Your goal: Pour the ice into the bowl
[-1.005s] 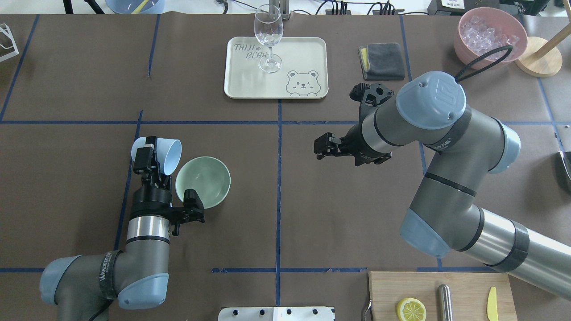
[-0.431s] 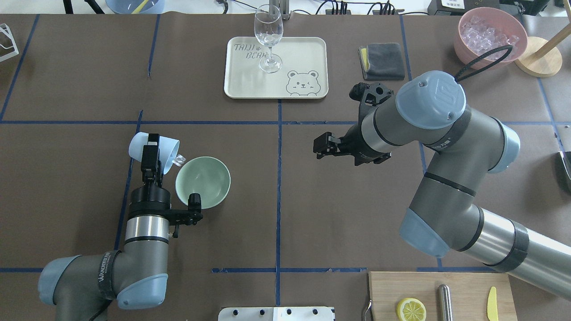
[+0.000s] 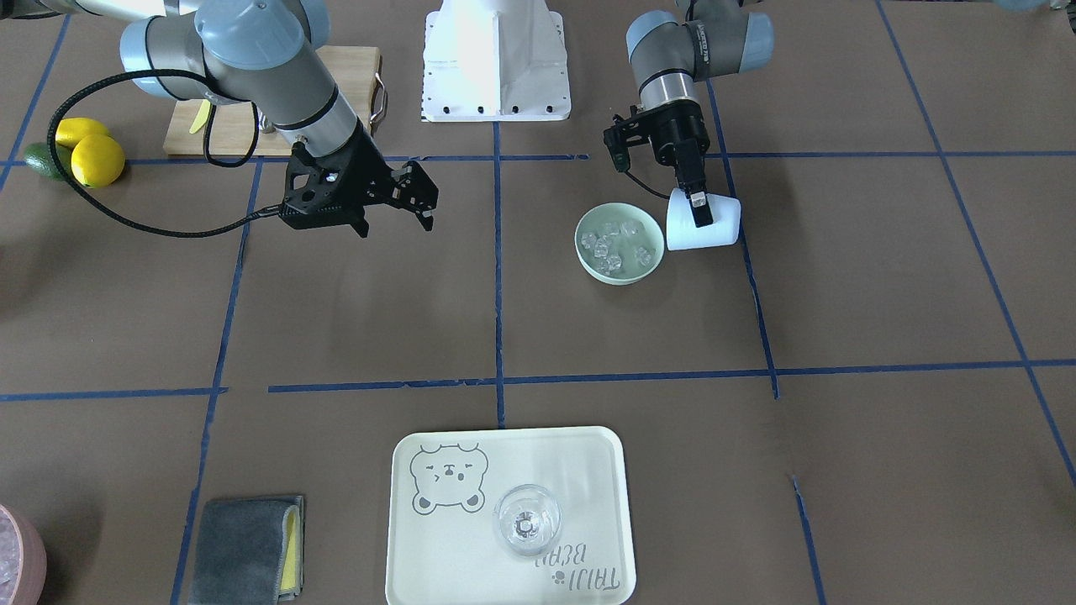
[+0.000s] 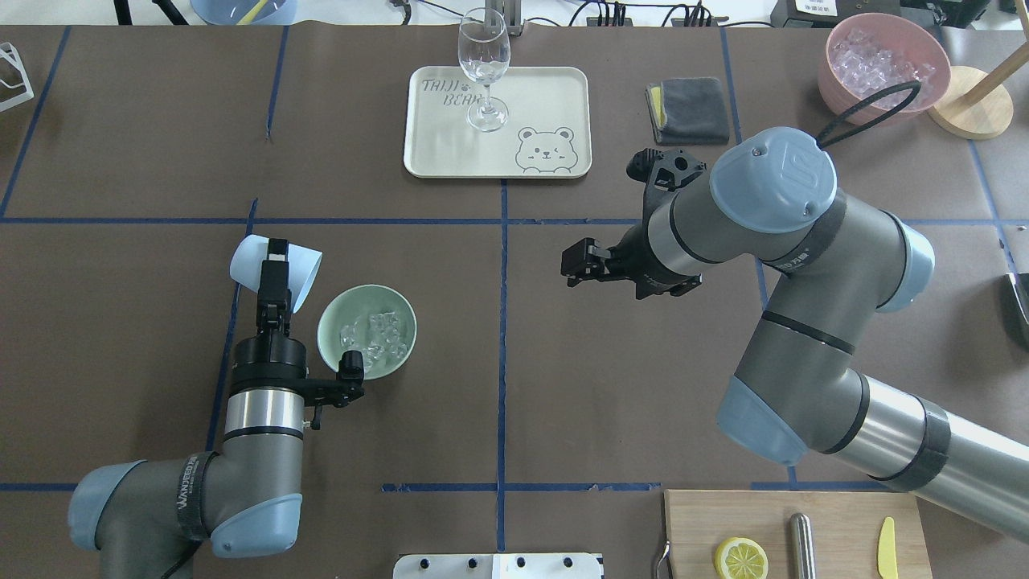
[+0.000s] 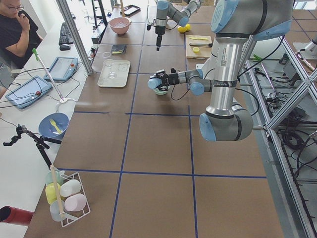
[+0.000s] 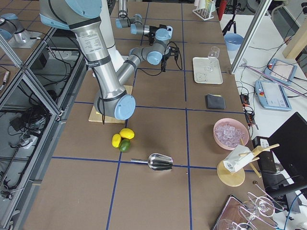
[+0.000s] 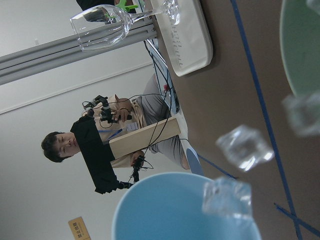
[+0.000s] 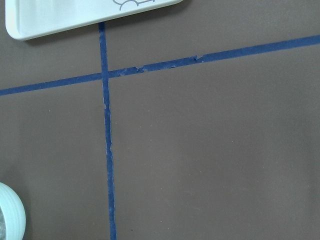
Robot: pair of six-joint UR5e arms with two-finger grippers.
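I will next move my right gripper to the mint-green bowl's rim point(image 3: 579, 239) point(image 8: 23, 218), on the side opposite the light blue cup, and close it there.
My left gripper point(image 4: 273, 277) is shut on a light blue cup point(image 4: 299, 269), held tipped on its side with the mouth toward the mint-green bowl point(image 4: 366, 291). Several clear ice cubes point(image 4: 374, 338) lie in the bowl. In the front view the cup point(image 3: 714, 231) is beside the bowl point(image 3: 622, 279), with the ice point(image 3: 614, 248) in it. In the left wrist view three ice cubes point(image 7: 245, 147) are in the air between the cup's rim point(image 7: 165, 200) and the bowl point(image 7: 305, 45). My right gripper point(image 4: 575, 265) is open and empty, above the table right of centre.
A cream tray point(image 4: 555, 88) with a wine glass point(image 4: 484, 68) stands at the back centre. A grey cloth point(image 4: 687, 108) and a pink bowl of ice point(image 4: 884, 64) are at the back right. A cutting board point(image 4: 836, 515) with a lemon half is at the front right.
The left gripper tipped the cup further toward the bowl. The ice slid out of the cup into the bowl, which was empty before. The right arm barely moved.
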